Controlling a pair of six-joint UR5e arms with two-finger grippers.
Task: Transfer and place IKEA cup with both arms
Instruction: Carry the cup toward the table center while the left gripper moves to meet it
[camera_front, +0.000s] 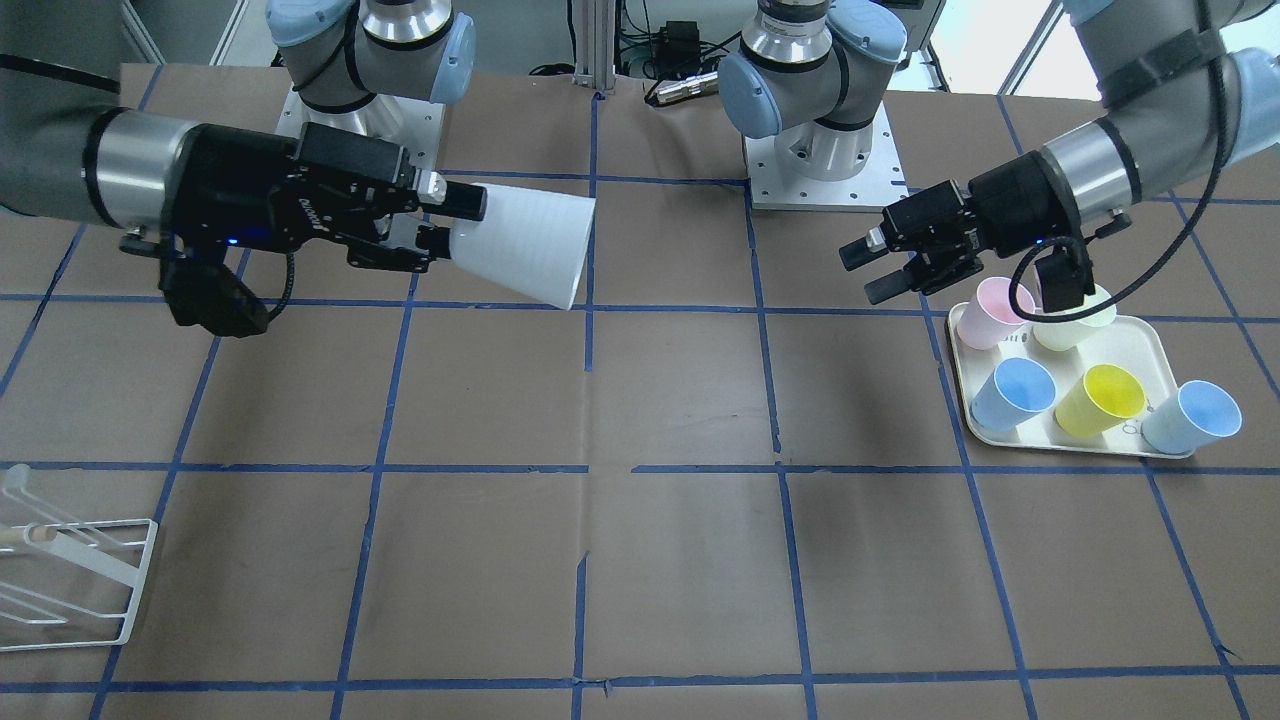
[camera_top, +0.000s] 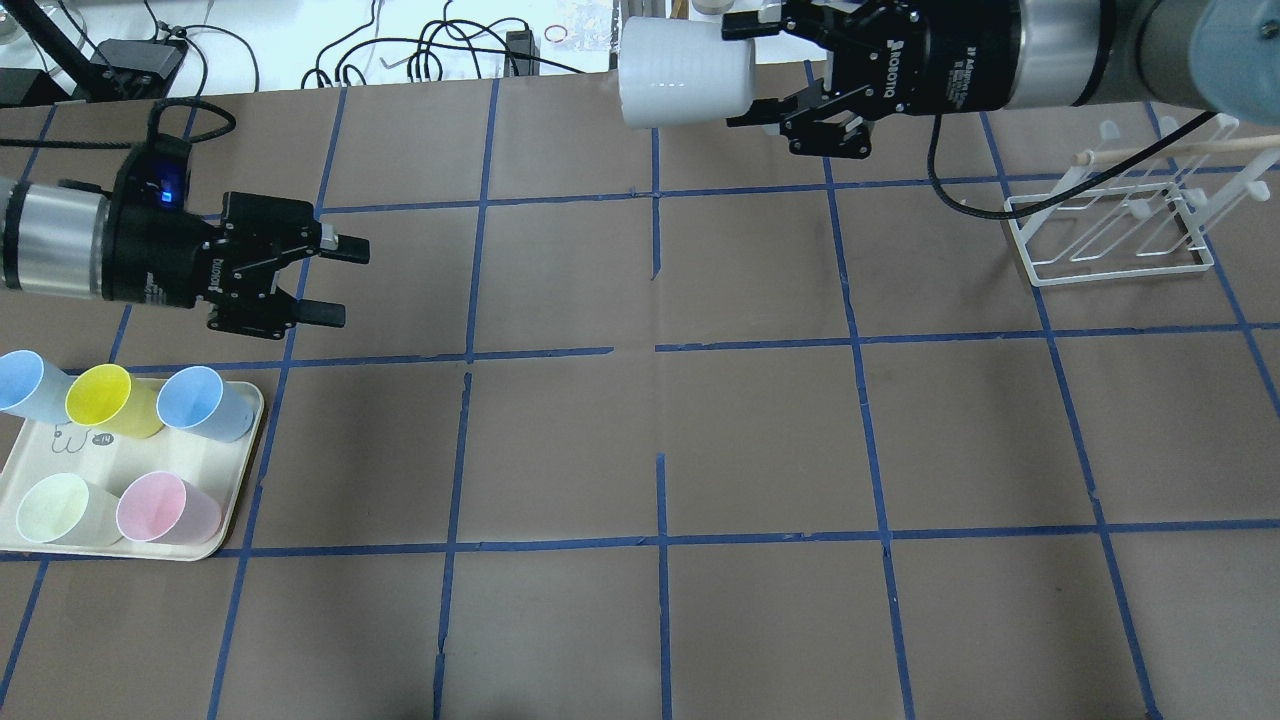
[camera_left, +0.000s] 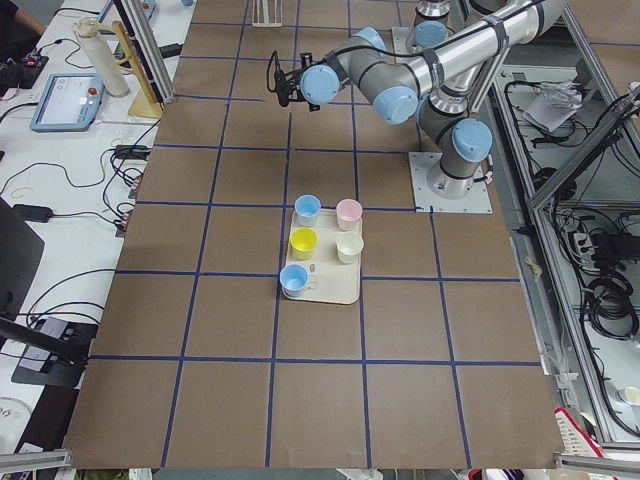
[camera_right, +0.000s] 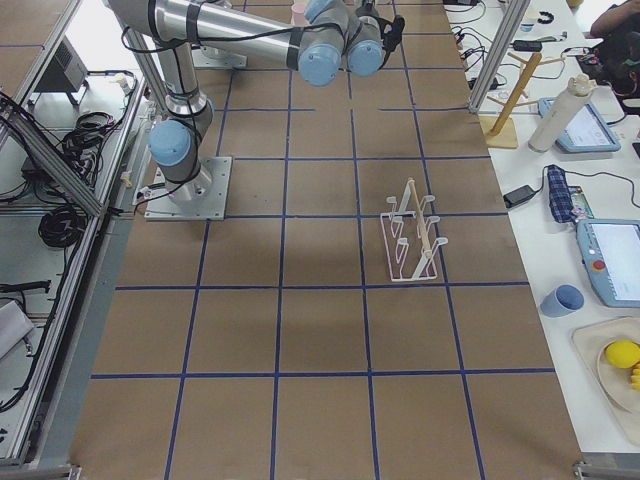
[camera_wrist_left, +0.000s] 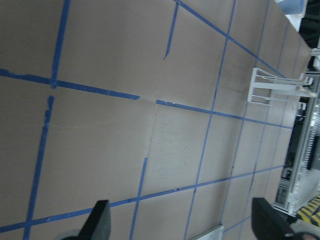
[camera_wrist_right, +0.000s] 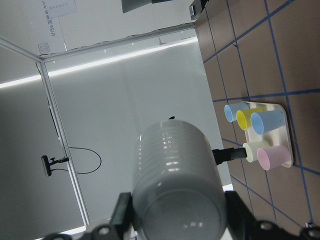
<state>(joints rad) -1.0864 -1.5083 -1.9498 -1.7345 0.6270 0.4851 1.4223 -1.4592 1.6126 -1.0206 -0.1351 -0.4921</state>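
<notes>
The robot's left gripper will next move to the lower part of the IKEA cup's rim (camera_front: 576, 276) and close there, with one finger inside the cup's opening.
The IKEA cup (camera_top: 685, 72), a pale grey tumbler, lies on its side in the air over the table's far middle. My right gripper (camera_top: 745, 70) is shut on its base end, and the mouth points toward the left arm. The cup (camera_front: 520, 245) also shows in the front view in that gripper (camera_front: 455, 222), and fills the right wrist view (camera_wrist_right: 175, 175). My left gripper (camera_top: 340, 283) is open and empty, pointing toward the table's middle. It hovers just beyond the tray (camera_top: 235, 470). The left wrist view shows its fingertips (camera_wrist_left: 100, 220) spread over bare table.
The cream tray (camera_front: 1150, 340) on my left holds two light blue cups (camera_top: 205, 403), a yellow cup (camera_top: 100, 398), a pale cream cup (camera_top: 55, 508) and a pink cup (camera_top: 160, 507). A white wire rack (camera_top: 1110, 240) stands on my right, below the right arm.
</notes>
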